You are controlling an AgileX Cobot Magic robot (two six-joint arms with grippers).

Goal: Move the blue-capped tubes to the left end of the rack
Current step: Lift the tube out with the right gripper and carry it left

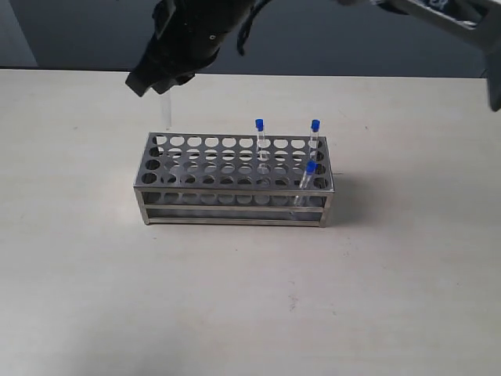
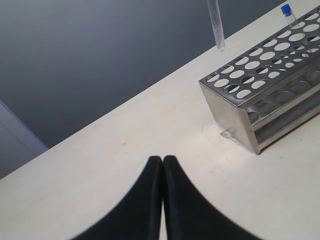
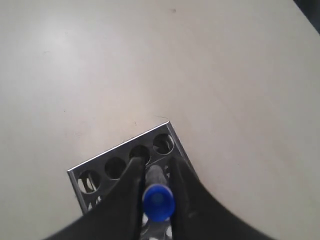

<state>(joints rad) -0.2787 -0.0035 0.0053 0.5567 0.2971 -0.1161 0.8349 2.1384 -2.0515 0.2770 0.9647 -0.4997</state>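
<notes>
Next, I let go of the blue-capped tube with my right gripper in the back corner hole at the steel rack's empty end (image 1: 160, 141) (image 3: 163, 143).
The steel rack (image 1: 235, 210) stands mid-table. Three blue-capped tubes are in its right half: one (image 1: 260, 137) in the back row, one (image 1: 314, 135) at the back right corner, and one (image 1: 308, 178) leaning at the front right. My right gripper (image 1: 166, 84) has reached across and is shut on the fourth tube (image 1: 165, 110), which hangs over the rack's left end with its tip above the top plate. The right wrist view shows its blue cap (image 3: 158, 201) between the fingers (image 3: 137, 170), over the end row of holes (image 3: 102, 159). My left gripper (image 2: 163, 159) is shut on nothing, over bare table.
The left wrist view shows the hanging tube (image 2: 216, 25) above the rack's near corner (image 2: 235, 120) and one capped tube (image 2: 286, 9) farther along. The pale table (image 1: 235, 313) runs back to a dark wall. Part of an arm (image 1: 438, 8) crosses the top right.
</notes>
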